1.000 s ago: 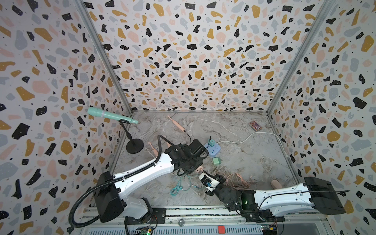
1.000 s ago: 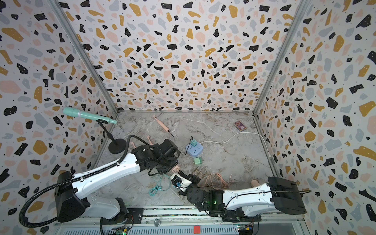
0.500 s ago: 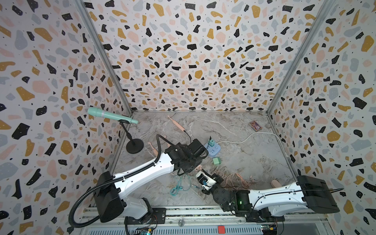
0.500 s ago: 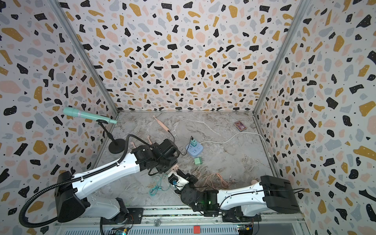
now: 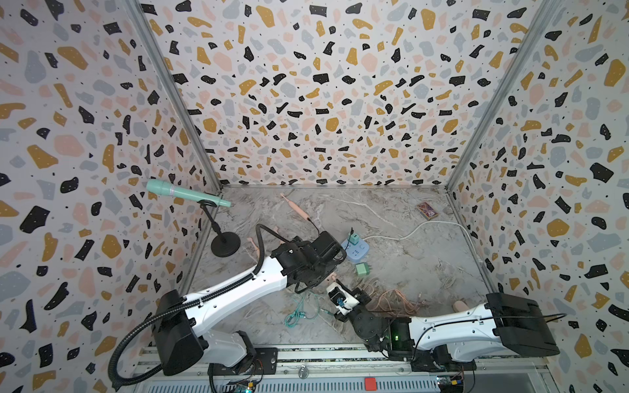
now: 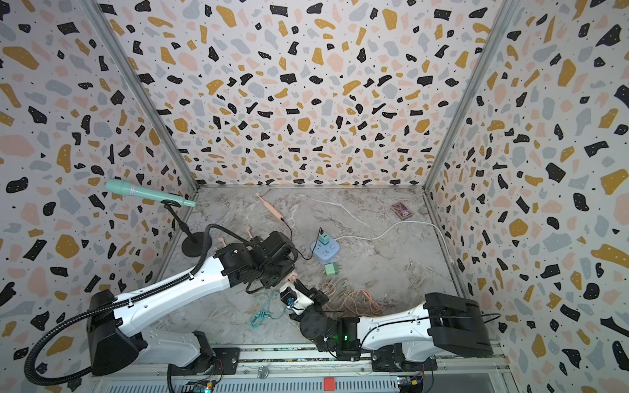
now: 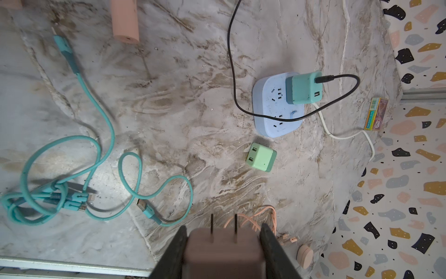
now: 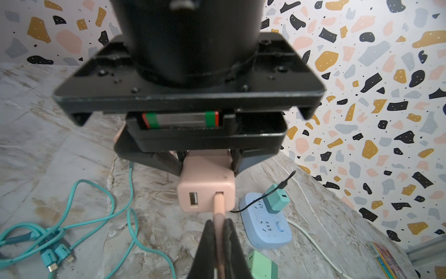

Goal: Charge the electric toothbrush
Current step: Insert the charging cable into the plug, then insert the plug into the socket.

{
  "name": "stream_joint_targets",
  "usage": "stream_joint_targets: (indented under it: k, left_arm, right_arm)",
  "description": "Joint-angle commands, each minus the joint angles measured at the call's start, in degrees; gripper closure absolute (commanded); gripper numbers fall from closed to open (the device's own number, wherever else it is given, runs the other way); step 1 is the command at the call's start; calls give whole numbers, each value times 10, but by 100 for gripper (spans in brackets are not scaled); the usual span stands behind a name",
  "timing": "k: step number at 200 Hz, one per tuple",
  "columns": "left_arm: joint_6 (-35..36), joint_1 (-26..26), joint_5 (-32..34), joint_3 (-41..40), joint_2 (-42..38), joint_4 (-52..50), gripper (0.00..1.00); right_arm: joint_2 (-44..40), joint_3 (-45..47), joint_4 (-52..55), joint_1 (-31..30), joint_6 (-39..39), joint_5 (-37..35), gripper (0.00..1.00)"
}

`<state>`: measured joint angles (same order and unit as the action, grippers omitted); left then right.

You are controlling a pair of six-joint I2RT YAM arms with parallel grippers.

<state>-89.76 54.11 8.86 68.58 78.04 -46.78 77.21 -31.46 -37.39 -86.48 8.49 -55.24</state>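
I am pinching just the plug of the pink cable with my right gripper, so I should open it and take the adapter's port end [image 8: 206, 186] before I carry the adapter to the power strip.
My left gripper [image 7: 223, 232] is shut on a pink charger adapter [image 7: 222, 251], prongs pointing away from the wrist, held above the marble floor. My right gripper [image 8: 219, 225] is shut on the plug of a pink cable [image 8: 219, 205], whose tip sits in one of the adapter's [image 8: 205, 190] two USB ports. In both top views the two grippers meet at the adapter [image 5: 331, 278]. A pink electric toothbrush handle [image 7: 125, 21] lies near the left arm, its end port bare. Another pink toothbrush [image 5: 296, 207] lies at the back with a black cord in it.
A blue power strip [image 7: 277, 106] carries a teal adapter [image 7: 304, 88] with the black cord. A green adapter [image 7: 261, 157] lies beside it. Teal cables [image 7: 72, 169] and the pink cable pile [image 5: 391, 301] lie near the front. A microphone stand [image 5: 224, 245] and small box [image 5: 427, 210] stand farther off.
My right arm has swung slightly left, bringing the pink cable's plug up to the adapter. The left arm has also shifted slightly left.
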Motion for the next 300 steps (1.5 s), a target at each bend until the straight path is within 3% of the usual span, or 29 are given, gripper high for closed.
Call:
stream_joint_targets:
  k: [1, 32, 50, 56, 72, 89, 113, 144, 185, 212, 252, 300]
  left_arm:
    - [-3, 29, -78, 10, -11, 21, 100]
    - [-3, 30, -76, 7, -12, 21, 100]
    - [-4, 28, -68, 3, -19, 15, 100]
    - [-4, 25, -65, 3, -21, 12, 100]
    - [-4, 18, -72, -6, -23, 20, 100]
    - [-6, 15, -80, -7, -19, 31, 100]
    - [-5, 14, -76, -11, -17, 35, 100]
    - [-8, 1, -66, -71, -56, 117, 100]
    - [-30, -2, -27, -194, -164, 369, 100]
    - [-59, 0, 12, -248, -212, 408, 100]
    - [-100, 6, -2, -298, -213, 489, 100]
    - [-115, 24, -6, -296, -192, 511, 100]
  right_arm:
    - [19, -28, 11, 16, 3, -5, 100]
    - [15, -26, -6, 21, 7, -8, 100]
    - [-19, -26, 39, 18, -18, 3, 100]
    - [-37, -22, 56, 14, -29, 12, 92]
    - [-86, 9, 58, -3, -31, 63, 58]
    - [-117, 42, 40, -20, -39, 70, 37]
    - [-158, 39, 104, -7, -132, 63, 26]
    - [-266, 62, 149, -3, -277, 169, 14]
    - [-364, 98, 165, 78, -497, 303, 9]
    - [-352, 94, 148, 114, -578, 348, 9]
    - [-299, 74, 107, 130, -530, 360, 8]
    - [-235, 60, 72, 131, -465, 307, 20]
